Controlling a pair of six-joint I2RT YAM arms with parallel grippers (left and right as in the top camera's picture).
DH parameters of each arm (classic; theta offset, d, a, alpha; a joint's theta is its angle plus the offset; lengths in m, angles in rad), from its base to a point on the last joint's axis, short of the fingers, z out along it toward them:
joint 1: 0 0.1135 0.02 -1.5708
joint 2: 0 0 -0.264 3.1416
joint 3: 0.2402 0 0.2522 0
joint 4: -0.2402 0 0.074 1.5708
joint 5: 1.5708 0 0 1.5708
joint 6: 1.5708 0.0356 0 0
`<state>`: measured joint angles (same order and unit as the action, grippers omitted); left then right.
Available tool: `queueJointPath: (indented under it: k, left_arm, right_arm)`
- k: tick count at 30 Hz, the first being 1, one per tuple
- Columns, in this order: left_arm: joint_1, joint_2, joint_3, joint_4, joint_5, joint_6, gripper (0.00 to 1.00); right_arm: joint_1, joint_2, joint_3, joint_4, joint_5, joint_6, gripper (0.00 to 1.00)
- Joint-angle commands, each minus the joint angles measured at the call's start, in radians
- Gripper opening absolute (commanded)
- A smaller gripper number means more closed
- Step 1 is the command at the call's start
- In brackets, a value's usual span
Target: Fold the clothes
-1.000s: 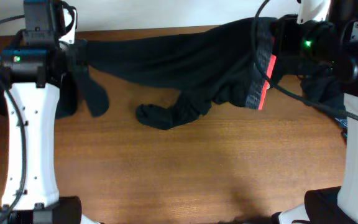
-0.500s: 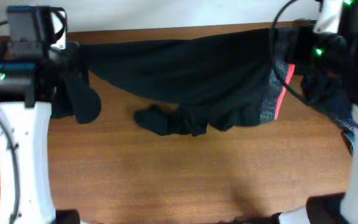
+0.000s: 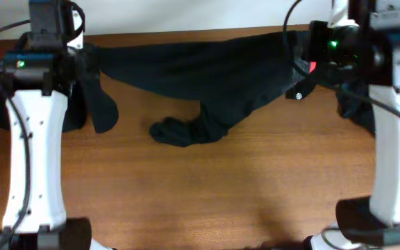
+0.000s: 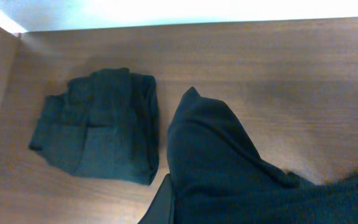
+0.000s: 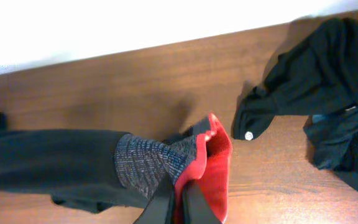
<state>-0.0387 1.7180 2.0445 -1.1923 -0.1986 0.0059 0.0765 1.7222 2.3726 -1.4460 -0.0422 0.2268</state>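
My left gripper is going to let go of the leg end on the bare table [image 3: 126,96], next to the folded black garment.
Black long-legged trousers [image 3: 200,66] hang stretched between my two grippers along the table's far edge. My left gripper [image 3: 82,62] is shut on the leg end [image 4: 229,162]; one leg sags and bunches on the table [image 3: 182,130]. My right gripper [image 3: 310,52] is shut on the grey waistband [image 5: 151,165], with the red-orange inside [image 5: 216,168] between the fingers [image 5: 191,202].
A folded black garment [image 4: 98,127] lies at the far left by my left arm [image 3: 37,139]. A heap of dark clothes [image 5: 322,68] with some blue denim [image 3: 389,146] lies at the far right near my right arm [image 3: 391,139]. The table's far edge [image 3: 186,31] is close behind.
The trousers rose and then came back down toward the far edge. The waistband turned, so less red shows from overhead. The bunched leg stayed on the table.
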Motion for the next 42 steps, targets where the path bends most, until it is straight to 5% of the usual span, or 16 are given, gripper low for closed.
queueJointPath:
  k: [1, 11, 23, 33, 42]
  left_arm:
    - [0.004, -0.162, 0.031, -0.037, -0.007, -0.014, 0.01]
    - [0.004, -0.452, 0.031, -0.119, -0.003, -0.03, 0.01]
    - [0.004, -0.527, 0.031, -0.174, 0.0, -0.04, 0.0]
    - [0.004, -0.33, 0.031, -0.194, 0.0, -0.048, 0.01]
    - [0.004, -0.037, 0.031, -0.115, 0.0, -0.066, 0.01]
  right_arm:
    - [-0.004, -0.131, 0.038, -0.022, -0.017, -0.012, 0.04]
    - [-0.004, -0.389, 0.038, -0.122, -0.06, -0.035, 0.04]
    - [-0.004, -0.499, 0.037, -0.181, -0.047, -0.039, 0.04]
    - [-0.005, -0.375, 0.019, -0.238, 0.006, -0.039, 0.04]
    - [-0.005, -0.085, 0.019, -0.204, 0.036, -0.058, 0.04]
